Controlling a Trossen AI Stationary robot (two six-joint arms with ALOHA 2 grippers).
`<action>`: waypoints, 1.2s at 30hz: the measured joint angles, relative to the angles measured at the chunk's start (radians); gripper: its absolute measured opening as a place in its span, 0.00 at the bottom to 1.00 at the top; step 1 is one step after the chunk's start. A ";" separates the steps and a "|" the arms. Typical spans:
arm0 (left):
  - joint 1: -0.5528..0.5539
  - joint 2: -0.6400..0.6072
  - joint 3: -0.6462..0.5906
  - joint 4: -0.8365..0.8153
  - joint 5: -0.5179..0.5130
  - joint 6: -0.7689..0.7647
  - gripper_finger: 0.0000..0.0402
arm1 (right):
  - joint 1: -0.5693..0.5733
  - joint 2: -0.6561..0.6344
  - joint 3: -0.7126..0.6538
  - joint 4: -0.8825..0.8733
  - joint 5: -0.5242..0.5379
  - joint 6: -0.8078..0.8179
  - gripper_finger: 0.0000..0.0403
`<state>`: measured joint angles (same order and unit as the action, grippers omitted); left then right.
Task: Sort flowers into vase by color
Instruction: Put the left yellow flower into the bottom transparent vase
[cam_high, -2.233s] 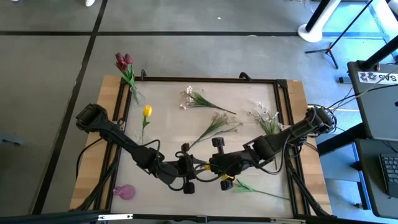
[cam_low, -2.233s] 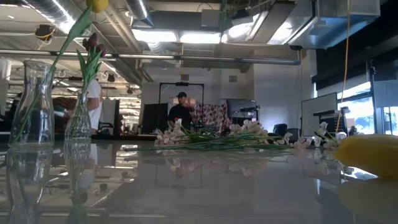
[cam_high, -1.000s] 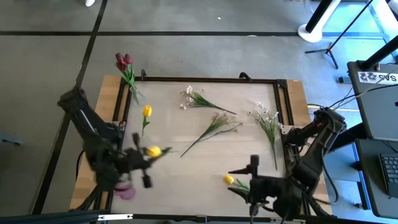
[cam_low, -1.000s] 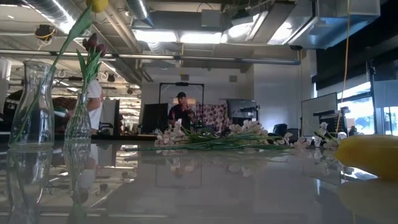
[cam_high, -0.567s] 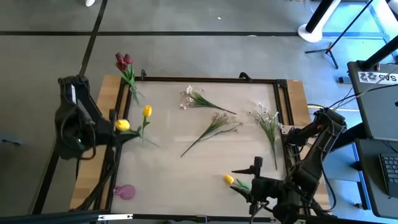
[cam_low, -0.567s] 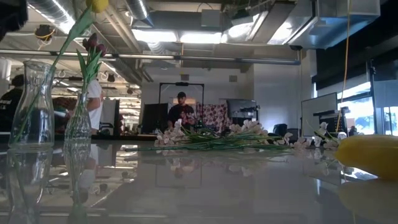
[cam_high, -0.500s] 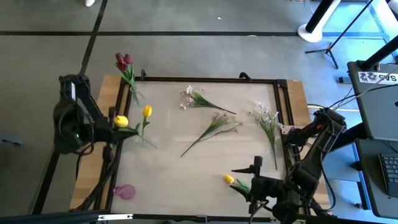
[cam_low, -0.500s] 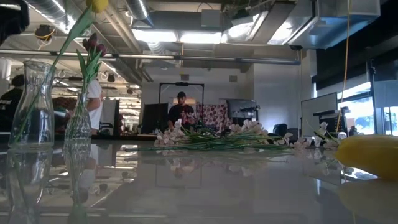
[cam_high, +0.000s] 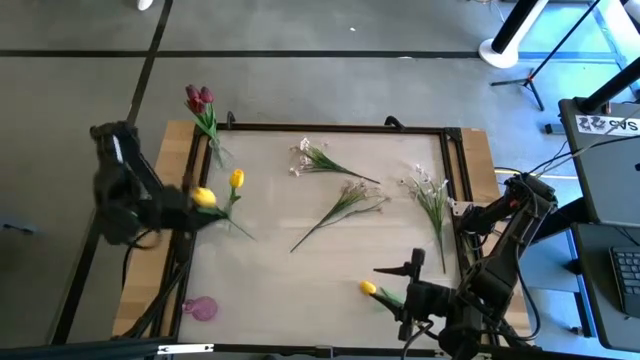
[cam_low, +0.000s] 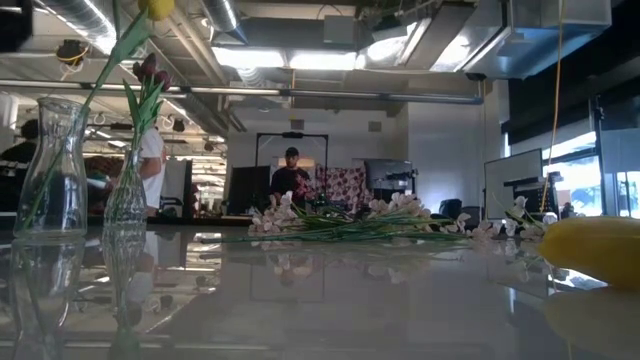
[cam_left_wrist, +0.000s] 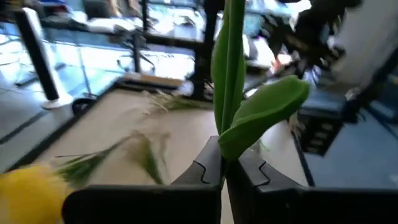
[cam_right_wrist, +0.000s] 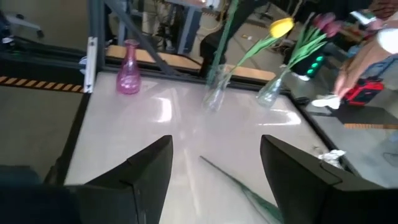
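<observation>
The yellow tulip is lying on the table, and my right gripper should close on the stalk (cam_high: 377, 293) just below its head.
My left gripper (cam_high: 190, 207) is at the table's left edge, shut on a yellow tulip (cam_high: 204, 197) whose stalk runs toward the table's middle (cam_high: 245, 233). Right beside it a second yellow tulip (cam_high: 236, 179) stands in a clear vase (cam_low: 55, 170). Dark red tulips (cam_high: 198, 97) stand in another clear vase (cam_low: 125, 195) at the far left. A third yellow tulip (cam_high: 369, 288) lies on the table near the front right. My right gripper (cam_high: 410, 272) is open and empty just above it. Three white sprays (cam_high: 320, 158) (cam_high: 345, 205) (cam_high: 430, 195) lie on the far half. My left gripper pinches the tulip's green stalk (cam_left_wrist: 221, 146) between its two fingers (cam_left_wrist: 245, 174), just below a leaf (cam_left_wrist: 267, 109). The fingers come from the table's left and lie across the stalk. The tulip is lifted clear of the table, slanting, with its head by the gripper.
A pink vase (cam_high: 200, 308) stands at the near left corner; it also shows in the right wrist view (cam_right_wrist: 129, 74). A black frame (cam_high: 330, 128) runs round the table top. People show in the room beyond (cam_low: 290, 180). Bare table lies in the middle.
My left gripper has carried the yellow tulip from the near left part of the table up and toward the far left, ending beside the vase that holds the other yellow tulip. It stays shut on the stalk.
</observation>
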<state>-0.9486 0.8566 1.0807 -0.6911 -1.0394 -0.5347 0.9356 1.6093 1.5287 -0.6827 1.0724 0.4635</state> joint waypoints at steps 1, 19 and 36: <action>0.038 0.027 -0.007 0.051 0.059 0.034 0.00 | 0.000 0.000 0.003 -0.001 0.007 -0.002 0.60; 0.610 -0.081 -0.025 0.143 0.771 0.302 0.00 | 0.001 0.000 0.018 -0.022 -0.043 -0.021 0.60; 0.494 -0.452 -0.024 -0.233 0.712 0.330 0.00 | -0.074 0.000 0.017 -0.025 0.205 0.029 0.60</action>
<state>-0.4549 0.4044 1.0567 -0.9239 -0.3274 -0.2047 0.8617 1.6093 1.5459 -0.7075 1.2772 0.4928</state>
